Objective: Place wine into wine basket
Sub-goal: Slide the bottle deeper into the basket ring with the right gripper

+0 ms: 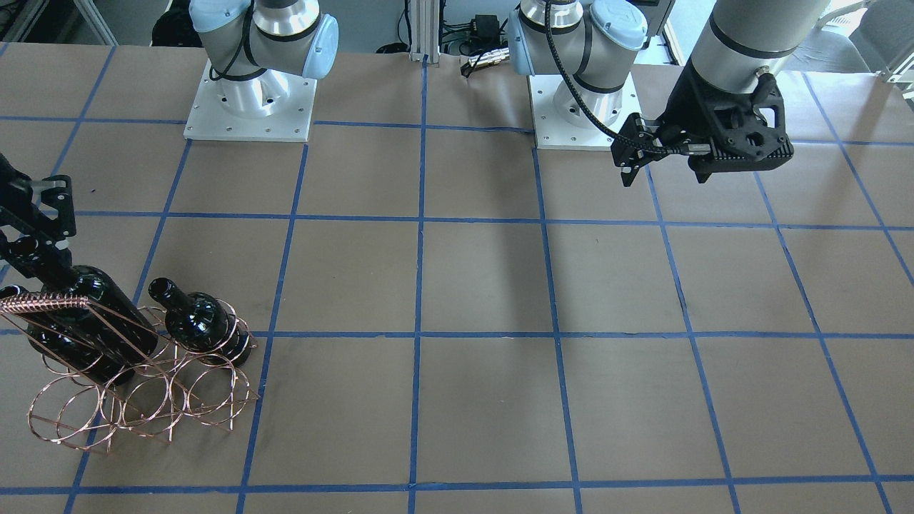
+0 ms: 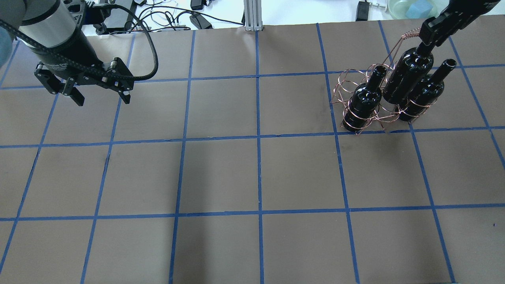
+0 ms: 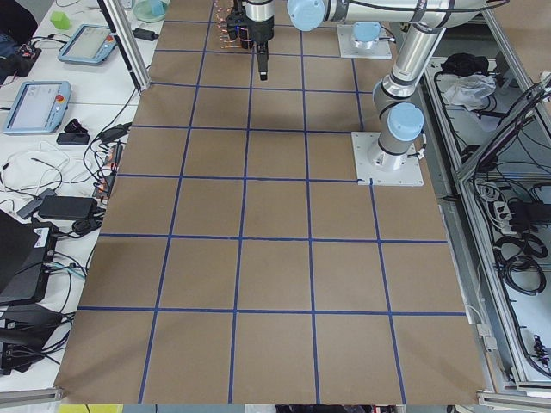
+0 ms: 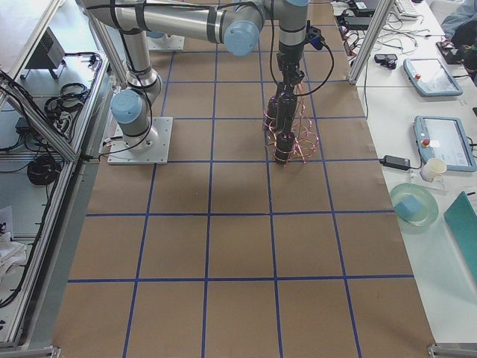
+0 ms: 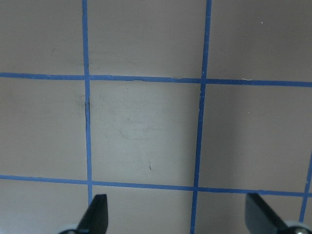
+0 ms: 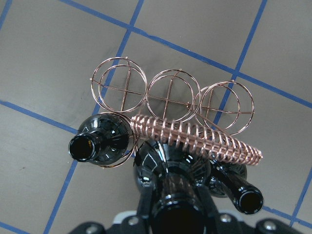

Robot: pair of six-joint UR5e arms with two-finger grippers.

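Observation:
The black wine bottle in my right gripper needs to go down into the basket ring (image 1: 156, 344) (image 6: 168, 158) between the other bottles, where I need to set it.
The copper wire wine basket (image 2: 347, 85) stands at the table's far right, with a coiled handle (image 6: 195, 136). Two black wine bottles stand upright in it, and a third is held between them. My right gripper (image 2: 428, 41) is shut on the neck of the middle bottle (image 2: 408, 75), whose lower end is still above its ring. The other two bottles (image 2: 365, 100) (image 2: 424, 92) stand in rings beside it. In the front view the held bottle (image 1: 93, 321) sits under the right gripper (image 1: 36, 243). My left gripper (image 2: 102, 99) is open and empty, far off on the left.
Three front rings of the basket (image 6: 170, 92) hold nothing. The brown table (image 2: 256, 173) carries a blue tape grid. The arm bases (image 1: 250, 100) (image 1: 582, 107) stand on its robot side. Cables and a bowl (image 2: 410, 8) lie beyond the far edge.

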